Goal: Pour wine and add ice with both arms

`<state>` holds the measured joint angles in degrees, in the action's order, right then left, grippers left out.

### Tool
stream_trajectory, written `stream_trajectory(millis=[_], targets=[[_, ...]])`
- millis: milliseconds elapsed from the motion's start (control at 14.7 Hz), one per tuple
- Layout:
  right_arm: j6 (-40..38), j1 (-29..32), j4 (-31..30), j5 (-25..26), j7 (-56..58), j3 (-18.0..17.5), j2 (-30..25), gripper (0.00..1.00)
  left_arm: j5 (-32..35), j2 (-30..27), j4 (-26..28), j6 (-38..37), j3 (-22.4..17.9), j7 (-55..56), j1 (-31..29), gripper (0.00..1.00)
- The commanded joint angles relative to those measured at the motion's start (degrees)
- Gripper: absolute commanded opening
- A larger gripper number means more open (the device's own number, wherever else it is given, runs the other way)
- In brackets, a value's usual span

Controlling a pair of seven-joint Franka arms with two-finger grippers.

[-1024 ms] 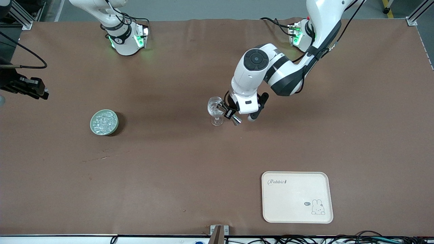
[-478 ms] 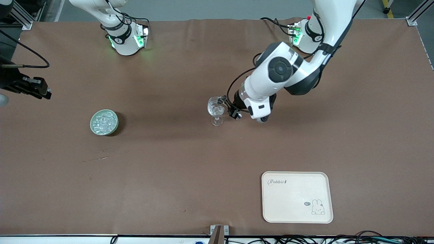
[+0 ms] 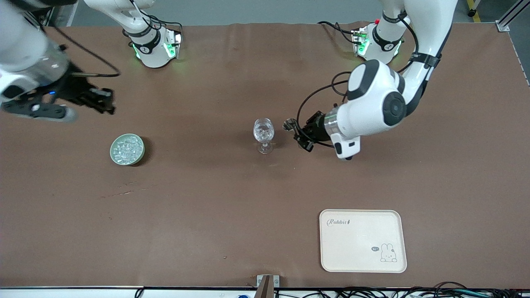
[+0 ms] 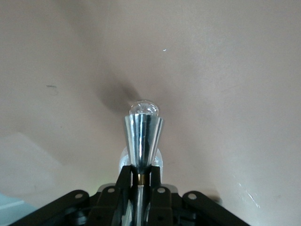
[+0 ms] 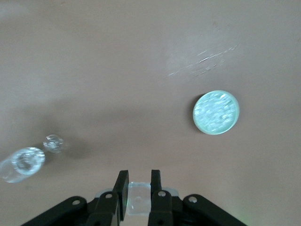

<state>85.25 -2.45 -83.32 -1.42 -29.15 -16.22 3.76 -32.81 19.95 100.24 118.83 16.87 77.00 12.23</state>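
The robot's left gripper will stand the steel jigger on bare table [image 3: 422, 168] on the robot's side of the cream tray, away from the glass. The jigger is now held beside the glass.
A clear stemmed glass [image 3: 263, 133] stands mid-table. My left gripper [image 3: 297, 133] is beside it, toward the left arm's end, apart from it. In the left wrist view it [image 4: 141, 172] is shut on the waist of a steel jigger [image 4: 143, 136], which points at the glass [image 4: 144, 108]. The ice [image 3: 127, 148] fills a pale green dish [image 3: 112, 155] toward the right arm's end. My right gripper [image 3: 107, 103] is up in the air by the dish. In the right wrist view it [image 5: 138, 176] grips one clear cube [image 5: 138, 193], with the dish [image 5: 216, 133] and the glass [image 5: 23, 162] below.
A cream tray [image 3: 362, 241] with a rabbit print lies near the front camera's edge, toward the left arm's end. Both arm bases [image 3: 153, 49] stand along the table edge farthest from that camera. Scuff marks [image 3: 124, 192] lie near the dish.
My left gripper has drawn back from the glass toward the left arm's end, with the jigger in it. My right arm has swung in from the table's end toward the dish.
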Motion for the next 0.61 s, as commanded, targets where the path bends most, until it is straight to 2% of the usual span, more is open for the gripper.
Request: stream_trajectory(millis=[0,205,341,546], targets=[[2.19,-0.62,-0.52,-0.16,-10.37,-5.83,1.42,0.01,-9.34,-2.20,2.24,-6.47,-7.60,-11.21,0.16,0.00],[7.19,-2.64,-0.78,0.45,-22.57,-11.80,5.72,0.01,-15.25,-1.49,2.59,-15.09,-17.45,-22.82,0.25,0.00],[11.76,-3.00,-0.96,0.98,-30.05,-15.93,9.32,0.01,-18.15,-0.27,2.94,-17.48,-23.34,-27.41,-0.02,0.01],[16.69,-6.16,-0.96,5.45,-39.02,-18.58,14.94,0.01,-23.07,3.15,2.77,-22.04,-32.21,-35.57,-0.19,0.01]])
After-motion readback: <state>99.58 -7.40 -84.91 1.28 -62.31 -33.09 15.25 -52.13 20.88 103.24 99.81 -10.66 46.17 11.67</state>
